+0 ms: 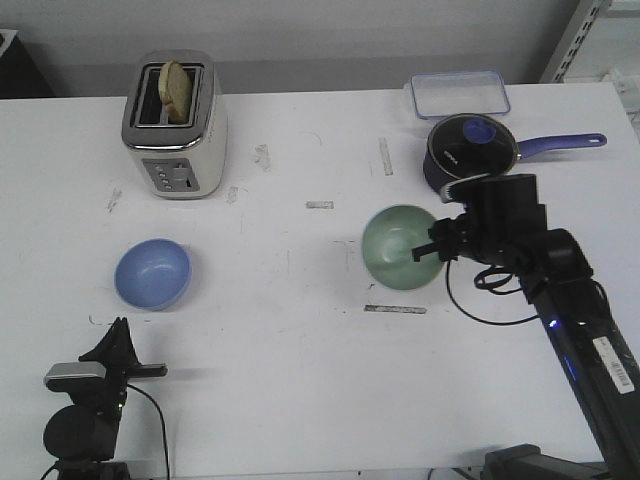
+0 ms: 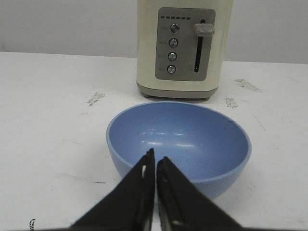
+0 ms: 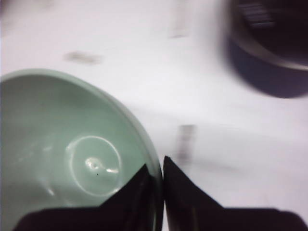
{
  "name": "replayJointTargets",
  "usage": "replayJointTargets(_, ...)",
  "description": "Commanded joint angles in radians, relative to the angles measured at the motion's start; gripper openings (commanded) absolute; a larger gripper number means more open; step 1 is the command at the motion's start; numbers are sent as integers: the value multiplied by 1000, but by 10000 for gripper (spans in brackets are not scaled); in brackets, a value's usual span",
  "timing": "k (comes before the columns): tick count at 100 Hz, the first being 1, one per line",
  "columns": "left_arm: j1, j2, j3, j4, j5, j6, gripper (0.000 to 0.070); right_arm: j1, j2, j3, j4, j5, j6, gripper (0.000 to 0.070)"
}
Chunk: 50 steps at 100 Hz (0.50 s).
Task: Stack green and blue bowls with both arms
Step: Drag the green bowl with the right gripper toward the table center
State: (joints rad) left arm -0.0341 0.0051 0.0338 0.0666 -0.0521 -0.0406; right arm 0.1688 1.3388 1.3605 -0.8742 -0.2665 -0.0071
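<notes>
Next, my right gripper sets the green bowl, now lifted off the table, down and lets go of it on the table (image 1: 297, 325) between the blue bowl and the closest tape mark.
The pale green bowl (image 1: 398, 247) is right of the table's middle, tilted, and seems lifted off the table. My right gripper (image 1: 432, 249) is shut on its right rim, one finger inside and one outside; the bowl (image 3: 72, 149) fills the left side of the blurred right wrist view, with the gripper (image 3: 155, 169) pinching its rim. The blue bowl (image 1: 152, 273) stands upright on the table at the left. My left gripper (image 1: 118, 330) is low at the front left, shut and empty, just short of the blue bowl (image 2: 183, 139); its tips (image 2: 155, 156) point at the near rim.
A cream toaster (image 1: 176, 125) holding a slice of toast stands behind the blue bowl. A dark navy saucepan (image 1: 470, 148) with a long blue handle sits behind the green bowl, with a clear lidded box (image 1: 458, 94) further back. Tape marks dot the white table (image 1: 300, 350).
</notes>
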Motion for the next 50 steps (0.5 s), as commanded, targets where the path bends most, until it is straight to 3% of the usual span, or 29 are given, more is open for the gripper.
replayJointTargets(1,-1,-2,-21,13,-1,-1,1,79,25,14,13,-6,45,1)
replayJointTargets(29,-1,-2,-21,10,-1,-1,1,355,151,11,6,-5,63,1)
replayJointTargets(50,-1,-2,-21,10,-1,-1,1,452,277,7,34,6,55,1)
